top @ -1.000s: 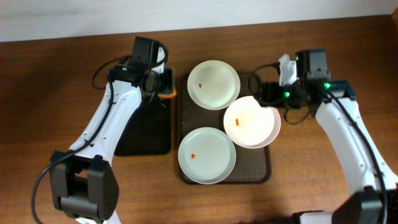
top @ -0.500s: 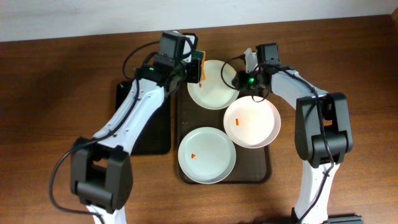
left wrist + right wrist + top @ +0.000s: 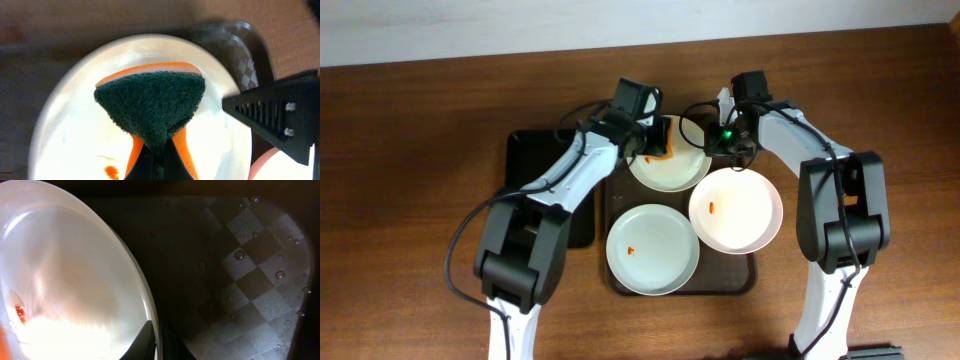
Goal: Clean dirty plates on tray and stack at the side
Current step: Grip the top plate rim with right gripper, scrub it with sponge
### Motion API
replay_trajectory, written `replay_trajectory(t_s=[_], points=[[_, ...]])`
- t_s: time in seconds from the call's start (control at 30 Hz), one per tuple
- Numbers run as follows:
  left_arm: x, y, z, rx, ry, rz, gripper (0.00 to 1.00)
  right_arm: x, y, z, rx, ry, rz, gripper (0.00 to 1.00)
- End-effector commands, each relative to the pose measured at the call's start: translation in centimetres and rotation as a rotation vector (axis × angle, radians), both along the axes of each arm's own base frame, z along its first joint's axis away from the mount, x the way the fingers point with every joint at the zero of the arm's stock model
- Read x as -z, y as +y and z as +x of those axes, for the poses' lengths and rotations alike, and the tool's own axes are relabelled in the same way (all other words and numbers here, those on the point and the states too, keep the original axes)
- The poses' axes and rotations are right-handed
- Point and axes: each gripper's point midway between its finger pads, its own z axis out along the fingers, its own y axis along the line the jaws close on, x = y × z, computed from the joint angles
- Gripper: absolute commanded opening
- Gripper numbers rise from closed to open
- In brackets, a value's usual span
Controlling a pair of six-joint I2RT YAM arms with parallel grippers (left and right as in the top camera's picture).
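My left gripper is going to let go of the green and orange sponge, now over the far plate, setting it free in the middle of the smaller glossy black tray (image 3: 548, 187).
Three dirty plates lie on the dark brown tray (image 3: 735, 275): a far one (image 3: 670, 172), a right one (image 3: 735, 210) and a near one (image 3: 652, 250), each with an orange smear. My left gripper (image 3: 655, 140) is shut on a green and orange sponge (image 3: 150, 102), which sits over the far plate (image 3: 65, 120) beside its smear (image 3: 112, 171). At that plate's right rim my right gripper (image 3: 717, 142) is shut, and the rim (image 3: 150, 315) runs between its fingers (image 3: 145, 340).
A smaller glossy black tray (image 3: 535, 200) lies left of the brown tray, under my left arm. The brown tray's textured, wet corner (image 3: 250, 265) shows beside the gripped rim. Bare wooden table (image 3: 400, 150) surrounds both trays.
My left arm swung right from the black tray and brought the sponge over the far plate. My right gripper closed on that plate's rim. The right plate slid slightly toward the near right.
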Motion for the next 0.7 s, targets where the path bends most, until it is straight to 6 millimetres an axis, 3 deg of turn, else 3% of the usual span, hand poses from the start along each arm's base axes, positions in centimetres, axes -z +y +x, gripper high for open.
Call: replay_trajectory(t_s=[0.0,0.07,0.17,0.2,0.27,0.37,0.43,0.5,0.6,0.67], points=[[-0.6,-1.9,-1.2,-0.042,0.073,-0.071,0.00,-0.5,-0.6,0.2,0.023,-0.010,-0.041,0.09],[0.3,-1.7,-1.5,-0.084,0.119,-0.067,0.00,-0.5,-0.6,0.2,0.023,-0.009,-0.041,0.09],[3.8,-0.3,-1.8,-0.123,0.164,0.020,0.00,-0.4,-0.6,0.1,0.022,-0.004,-0.041,0.09],[5.7,0.7,-1.9,-0.138,0.179,0.073,0.00,-0.4,-0.6,0.0,0.022,0.000,-0.041,0.09],[6.9,3.2,-1.5,-0.199,0.174,0.175,0.00,-0.3,-0.6,-0.1,0.022,0.006,-0.042,0.09],[6.7,5.8,-1.0,-0.248,0.136,0.309,0.00,-0.3,-0.6,-0.3,0.022,0.013,-0.043,0.09],[5.8,7.4,-0.1,-0.290,0.082,0.401,0.00,-0.3,-0.6,-0.4,0.022,0.016,-0.043,0.09],[4.2,10.3,1.4,-0.289,-0.030,0.596,0.00,-0.3,-0.5,-0.4,0.021,0.017,-0.040,0.09],[3.2,12.2,1.9,-0.274,-0.091,0.734,0.00,-0.2,-0.6,-0.5,0.021,0.023,-0.041,0.09],[1.9,12.2,2.1,-0.278,-0.091,0.746,0.00,-0.2,-0.6,-0.5,0.021,0.024,-0.041,0.09]])
